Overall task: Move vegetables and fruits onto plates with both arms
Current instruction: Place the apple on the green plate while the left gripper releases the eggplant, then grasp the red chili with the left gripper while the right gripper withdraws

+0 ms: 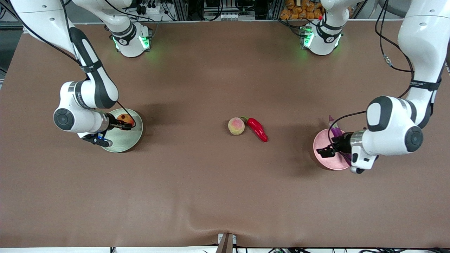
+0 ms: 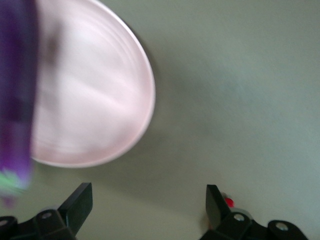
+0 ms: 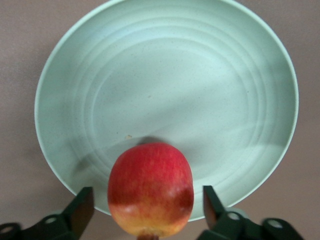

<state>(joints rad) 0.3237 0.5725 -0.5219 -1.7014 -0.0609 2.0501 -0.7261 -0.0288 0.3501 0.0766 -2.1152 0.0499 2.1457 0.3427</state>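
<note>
Next, I close my left gripper on the middle of the red chili pepper (image 1: 257, 128) beside the peach.
A round red fruit (image 1: 125, 119) (image 3: 150, 188) lies on the pale green plate (image 1: 123, 141) (image 3: 165, 90) at the right arm's end of the table. My right gripper (image 1: 123, 125) (image 3: 147, 207) hangs low over it, open, with a gap between each finger and the fruit. The purple eggplant (image 1: 334, 128) (image 2: 15, 90) rests on the pale pink plate (image 1: 328, 160) (image 2: 95, 100) at the left arm's end, its stem end past the rim. My left gripper (image 1: 325, 151) (image 2: 148, 205) is open and empty above that plate's edge. The peach (image 1: 236, 125) and red chili pepper (image 1: 258, 129) lie side by side mid-table.
The brown table cover (image 1: 211, 196) spreads wide around the plates and the two middle items. The arm bases (image 1: 132, 40) stand along the edge farthest from the front camera, with cables and clutter past them.
</note>
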